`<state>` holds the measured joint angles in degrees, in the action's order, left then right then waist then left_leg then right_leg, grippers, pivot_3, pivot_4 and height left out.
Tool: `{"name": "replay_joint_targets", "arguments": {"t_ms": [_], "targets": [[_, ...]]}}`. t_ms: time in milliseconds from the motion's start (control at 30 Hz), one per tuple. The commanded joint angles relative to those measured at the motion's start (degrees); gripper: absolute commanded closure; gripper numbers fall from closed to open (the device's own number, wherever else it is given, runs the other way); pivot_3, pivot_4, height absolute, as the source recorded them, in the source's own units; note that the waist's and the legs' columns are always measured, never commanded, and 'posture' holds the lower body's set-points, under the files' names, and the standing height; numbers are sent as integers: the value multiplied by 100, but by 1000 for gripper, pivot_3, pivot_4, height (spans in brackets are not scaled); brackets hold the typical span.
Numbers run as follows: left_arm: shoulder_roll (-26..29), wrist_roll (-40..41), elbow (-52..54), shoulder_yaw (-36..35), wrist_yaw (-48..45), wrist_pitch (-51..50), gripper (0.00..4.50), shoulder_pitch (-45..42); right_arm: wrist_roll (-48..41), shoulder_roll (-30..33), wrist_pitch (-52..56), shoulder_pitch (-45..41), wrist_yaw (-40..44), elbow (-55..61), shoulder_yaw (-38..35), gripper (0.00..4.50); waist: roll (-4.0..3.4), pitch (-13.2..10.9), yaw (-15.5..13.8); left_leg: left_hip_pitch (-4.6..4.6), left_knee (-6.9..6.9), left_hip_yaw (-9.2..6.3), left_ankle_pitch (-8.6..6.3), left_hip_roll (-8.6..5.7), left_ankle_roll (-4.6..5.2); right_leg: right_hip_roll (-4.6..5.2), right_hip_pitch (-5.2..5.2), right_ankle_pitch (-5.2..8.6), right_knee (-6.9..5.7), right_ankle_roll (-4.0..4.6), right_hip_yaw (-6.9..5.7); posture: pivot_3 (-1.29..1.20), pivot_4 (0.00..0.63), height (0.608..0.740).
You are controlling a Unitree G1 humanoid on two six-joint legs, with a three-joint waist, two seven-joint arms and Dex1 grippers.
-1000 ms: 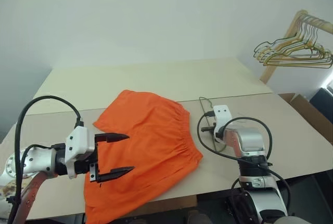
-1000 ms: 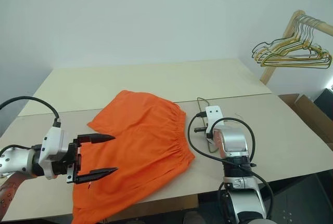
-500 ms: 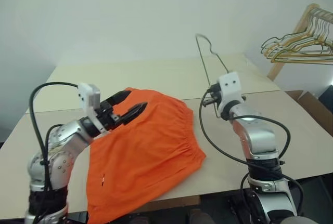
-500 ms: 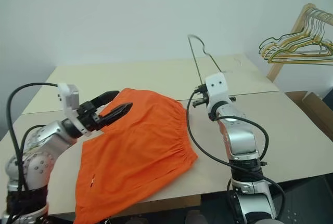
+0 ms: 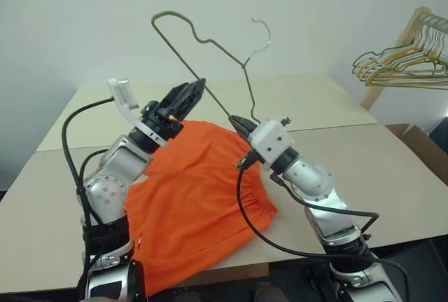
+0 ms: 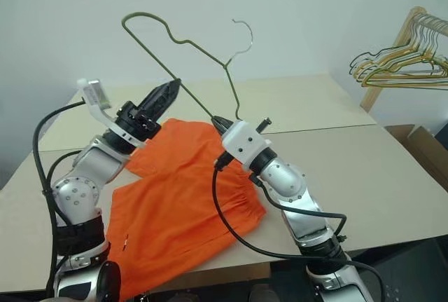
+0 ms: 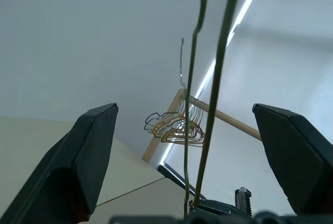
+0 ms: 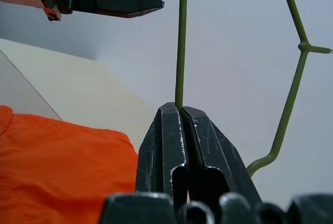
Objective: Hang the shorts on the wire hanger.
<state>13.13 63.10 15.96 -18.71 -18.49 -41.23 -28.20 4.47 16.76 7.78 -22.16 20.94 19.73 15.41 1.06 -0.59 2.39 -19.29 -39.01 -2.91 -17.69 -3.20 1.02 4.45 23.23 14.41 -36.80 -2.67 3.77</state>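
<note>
My right gripper is pinching just the hanger's lower wire, so my left gripper needs to hold the hanger steady while my right gripper takes both wires at the hanger's corner (image 5: 256,118).
The orange shorts (image 5: 196,204) lie flat on the table, their gathered waistband toward my right arm. Above them my right gripper (image 8: 179,107) is shut on the wire hanger (image 8: 182,37), holding its lower wire. The hanger stands in the air and leans to my left, with one rounded end uppermost and its hook (image 5: 264,34) to the right. My left gripper (image 7: 184,107) is raised over the far edge of the shorts and is open. Its fingers (image 5: 187,95) point up at the hanger. In the left wrist view two of the hanger's wires run between them, and no contact shows.
A wooden rack (image 5: 413,25) at the far right carries several gold and green hangers (image 5: 399,71). The beige table (image 5: 392,176) stretches out to the right of the shorts. A cardboard box (image 5: 420,149) stands past its right edge.
My right gripper lifted the hanger off the table and swung it up, then leaned it to the left. My left gripper rose from low over the shorts up to the hanger.
</note>
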Motion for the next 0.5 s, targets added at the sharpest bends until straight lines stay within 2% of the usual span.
{"name": "replay_joint_targets", "arguments": {"t_ms": [33, 67, 167, 500], "targets": [[10, 142, 90, 76, -7, 54, 0, -180, 105, -13, -263, -85, 63, 147, 28, 4487, 4, -2, -8, 0, 0, -1, 0, -1, 0, 0, 0, 0, 1, 0, -1, -12, 0, 740], [-24, 129, 98, 103, 25, 81, 0, -189, 128, -22, -279, -78, 65, 129, 31, 4487, 5, -2, -7, -1, 0, 0, 0, -1, 0, 1, 1, 0, 3, 0, -1, -12, 0, 740], [-133, 159, 108, 154, 64, 143, 570, -211, 182, -12, -348, -54, 94, 74, 41, 4500, 7, -3, -8, -2, 1, -1, 0, -1, -1, 1, 1, 0, 5, 0, -1, -13, 0, 740], [-119, -64, 62, 300, 81, 306, 3963, -215, 388, -57, -425, 20, 107, 19, 79, 4500, 7, -3, 3, -1, 1, 1, 2, 0, -4, -1, 0, 0, 4, 0, 1, -21, 0, 740]]}}
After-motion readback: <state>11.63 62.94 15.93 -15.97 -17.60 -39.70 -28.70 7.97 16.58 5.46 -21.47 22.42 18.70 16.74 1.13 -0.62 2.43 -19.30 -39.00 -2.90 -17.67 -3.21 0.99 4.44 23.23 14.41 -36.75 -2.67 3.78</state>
